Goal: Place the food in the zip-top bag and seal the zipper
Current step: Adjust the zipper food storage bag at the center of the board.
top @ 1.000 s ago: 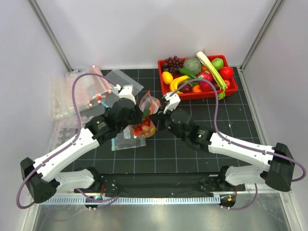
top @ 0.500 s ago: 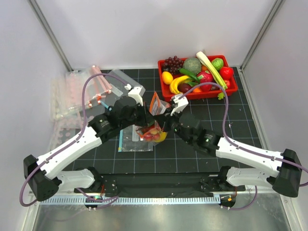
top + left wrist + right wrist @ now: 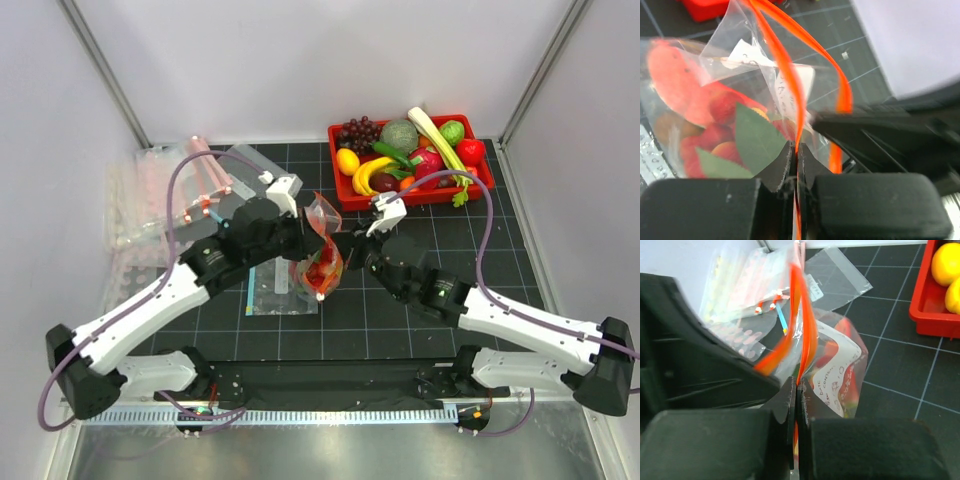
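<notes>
My left gripper is pinching the red-orange zipper away from its slider, so it should open and grab the zipper's end (image 3: pixel 320 296) by the white slider while my right gripper holds on.
The clear zip-top bag (image 3: pixel 322 262) hangs between my two grippers above the mat. The food (image 3: pixel 320 272) sits inside it: red pieces and green leaves show through the plastic in the left wrist view (image 3: pixel 715 130). My left gripper (image 3: pixel 305 238) is shut on the red-orange zipper (image 3: pixel 790 75). My right gripper (image 3: pixel 347 243) is shut on the same zipper strip (image 3: pixel 802 325) from the other side. The strip's two halves bow apart above the jaws in both wrist views, so the mouth is partly open. The bag's white label (image 3: pixel 840 375) faces the right wrist camera.
A red tray (image 3: pixel 475 190) of toy produce stands at the back right, with grapes, banana, celery and a yellow fruit (image 3: pixel 945 262). Spare clear bags with pink strips (image 3: pixel 165 190) lie at the back left. Another flat bag (image 3: pixel 265 295) lies on the mat under the arms.
Both grippers have moved right and slightly back, carrying the bag. The bag still hangs upright and bunched between them.
</notes>
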`<action>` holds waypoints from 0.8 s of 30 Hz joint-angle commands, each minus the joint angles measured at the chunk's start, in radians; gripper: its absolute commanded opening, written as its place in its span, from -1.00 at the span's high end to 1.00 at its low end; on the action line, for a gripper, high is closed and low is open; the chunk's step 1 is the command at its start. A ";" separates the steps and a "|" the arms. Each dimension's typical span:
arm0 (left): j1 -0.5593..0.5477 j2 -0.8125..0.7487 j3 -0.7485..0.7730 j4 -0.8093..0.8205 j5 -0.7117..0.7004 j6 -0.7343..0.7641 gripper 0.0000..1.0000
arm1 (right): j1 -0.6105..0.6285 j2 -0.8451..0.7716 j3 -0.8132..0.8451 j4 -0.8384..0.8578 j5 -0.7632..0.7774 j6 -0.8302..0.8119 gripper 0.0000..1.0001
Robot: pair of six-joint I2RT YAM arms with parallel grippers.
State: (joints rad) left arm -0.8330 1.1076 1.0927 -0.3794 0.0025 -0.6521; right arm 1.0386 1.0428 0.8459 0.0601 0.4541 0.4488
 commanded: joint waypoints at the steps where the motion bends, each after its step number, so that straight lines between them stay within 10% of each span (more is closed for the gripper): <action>1: 0.008 0.098 0.071 -0.061 -0.027 -0.026 0.90 | 0.003 0.011 0.050 0.030 0.038 0.018 0.98; 8: 0.158 0.149 0.027 -0.070 0.037 -0.092 0.99 | 0.001 0.135 0.047 0.099 -0.009 0.031 0.98; 24: 0.253 -0.123 -0.031 -0.309 -0.645 -0.234 0.87 | -0.026 0.407 0.055 0.280 -0.153 0.077 0.98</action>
State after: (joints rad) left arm -0.5892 1.0458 1.0660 -0.6487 -0.4381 -0.8410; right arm 1.0183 1.4246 0.8661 0.2176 0.3679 0.5068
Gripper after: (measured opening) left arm 0.064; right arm 0.039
